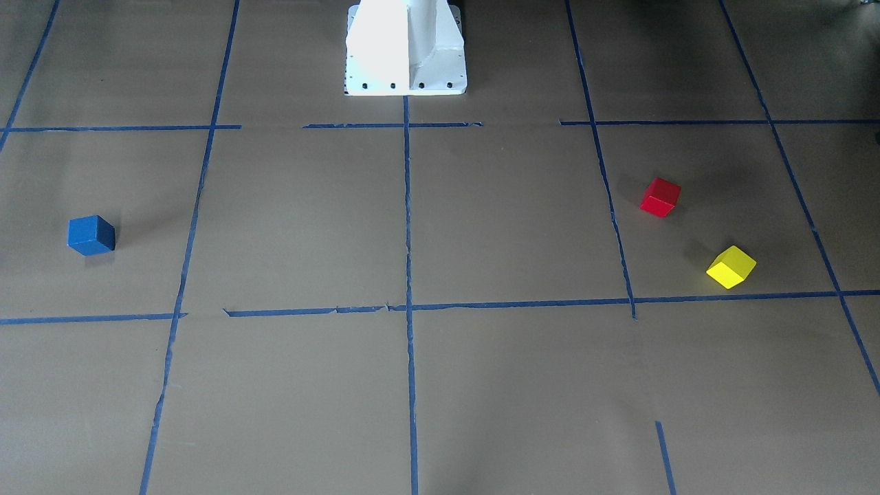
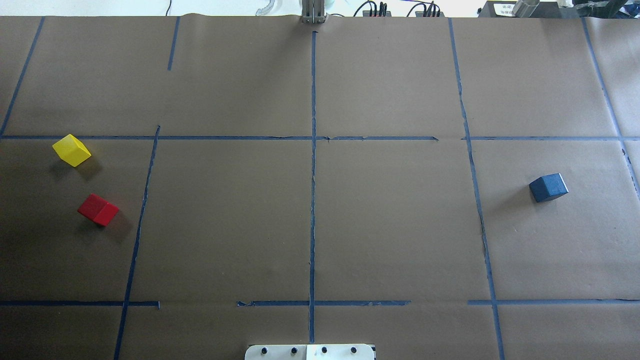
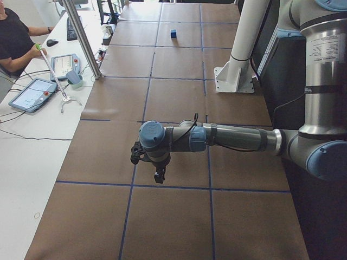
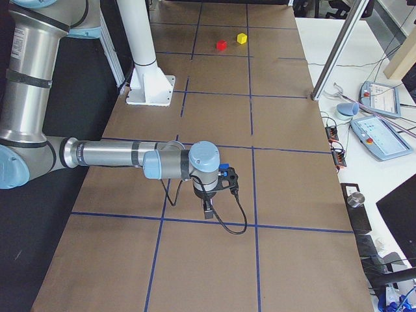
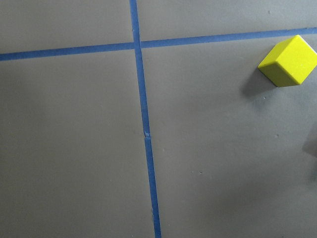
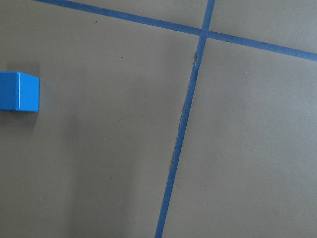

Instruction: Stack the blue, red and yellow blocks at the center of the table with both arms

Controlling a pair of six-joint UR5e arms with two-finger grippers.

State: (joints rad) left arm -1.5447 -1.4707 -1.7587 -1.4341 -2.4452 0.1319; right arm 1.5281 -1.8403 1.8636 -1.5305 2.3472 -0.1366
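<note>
My right gripper is to close next on the middle of the blue block [image 1: 91, 235] [image 6: 19, 91], across the side facing the table's center and the opposite side.
The blue block [image 1: 91, 235] lies alone on the robot's right side of the table; it also shows in the overhead view [image 2: 548, 187] and at the left edge of the right wrist view [image 6: 19, 91]. The red block [image 1: 661, 197] and the yellow block [image 1: 731, 267] lie close together but apart on the robot's left side [image 2: 98, 209] [image 2: 72, 150]. The yellow block shows at the top right of the left wrist view [image 5: 289, 61]. The left gripper [image 3: 159, 176] and the right gripper [image 4: 208, 211] hang above the table and show only in the side views, so I cannot tell whether they are open or shut.
The white robot base [image 1: 405, 48] stands at the table's robot-side edge. Blue tape lines [image 2: 313, 200] cross the brown table. An operator [image 3: 13, 38] sits at a side bench with tablets [image 3: 32, 93], and a metal post [image 3: 84, 38] stands at the table's far edge.
</note>
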